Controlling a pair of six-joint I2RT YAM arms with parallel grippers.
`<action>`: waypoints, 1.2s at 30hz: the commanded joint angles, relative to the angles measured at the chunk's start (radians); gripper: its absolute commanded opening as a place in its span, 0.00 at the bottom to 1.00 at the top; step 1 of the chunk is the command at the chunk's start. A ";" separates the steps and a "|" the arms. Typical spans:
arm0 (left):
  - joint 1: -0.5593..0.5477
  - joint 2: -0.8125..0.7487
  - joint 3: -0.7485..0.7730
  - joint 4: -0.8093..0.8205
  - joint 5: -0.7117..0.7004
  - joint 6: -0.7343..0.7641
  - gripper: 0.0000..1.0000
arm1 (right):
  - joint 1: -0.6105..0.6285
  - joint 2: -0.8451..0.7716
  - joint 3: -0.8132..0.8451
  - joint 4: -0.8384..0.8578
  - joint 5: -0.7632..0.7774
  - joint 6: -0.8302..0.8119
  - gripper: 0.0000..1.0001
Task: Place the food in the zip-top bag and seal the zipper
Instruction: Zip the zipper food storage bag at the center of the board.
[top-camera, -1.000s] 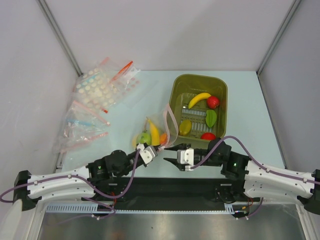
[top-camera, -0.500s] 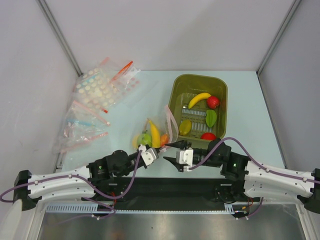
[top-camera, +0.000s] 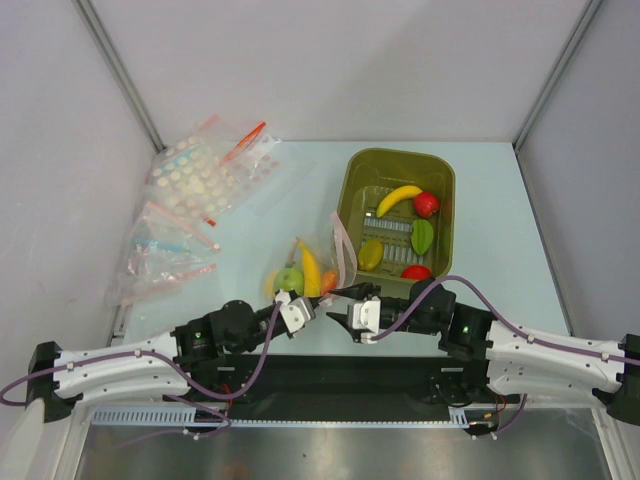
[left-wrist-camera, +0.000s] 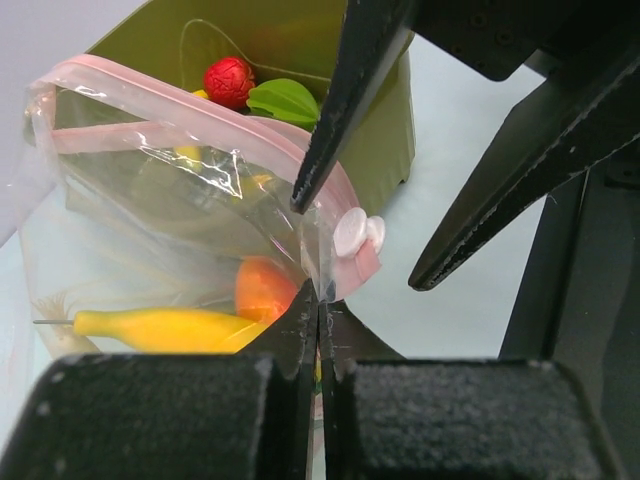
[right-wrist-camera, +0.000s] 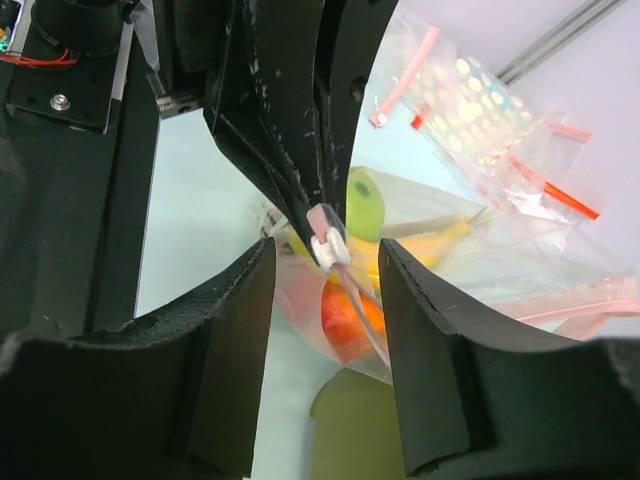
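Observation:
My left gripper is holding the bag's plastic below the white slider, so it should open and grab the pink zipper's end (left-wrist-camera: 366, 268) before my right gripper pulls the slider.
The zip-top bag (top-camera: 312, 268) lies beside the tub, holding a banana (top-camera: 309, 268), a green apple (top-camera: 289, 278) and an orange piece (left-wrist-camera: 262, 288). Its pink zipper (left-wrist-camera: 200, 100) stands partly apart, with a white slider (left-wrist-camera: 355, 232) at the near corner. My left gripper (left-wrist-camera: 318, 310) is shut on the bag's edge just below that slider. My right gripper (right-wrist-camera: 325, 290) is open, its fingers (right-wrist-camera: 225, 340) straddling the slider (right-wrist-camera: 328, 245) without touching it. More food sits in the tub: a banana (top-camera: 398, 198), a tomato (top-camera: 427, 204) and a lemon (top-camera: 370, 254).
The olive-green tub (top-camera: 349, 195) stands right of the bag, close to both grippers. It also holds a green leaf (top-camera: 422, 236) and a second red piece (top-camera: 416, 272). Spare dotted bags (top-camera: 200, 180) and striped bags (top-camera: 165, 255) lie at the far left.
My right gripper has edged left toward the bag's slider corner, and its jaw gap has shifted a little. The left gripper has kept its grip on the bag edge.

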 joint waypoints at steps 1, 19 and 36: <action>-0.005 -0.030 0.030 0.036 0.013 -0.011 0.00 | 0.006 0.007 0.034 0.006 -0.005 -0.022 0.51; -0.005 -0.028 0.033 0.045 0.085 -0.020 0.43 | 0.007 -0.033 0.034 0.026 -0.034 0.024 0.00; -0.007 -0.139 0.022 0.052 0.161 -0.027 0.00 | 0.008 -0.033 0.035 0.028 -0.048 0.028 0.00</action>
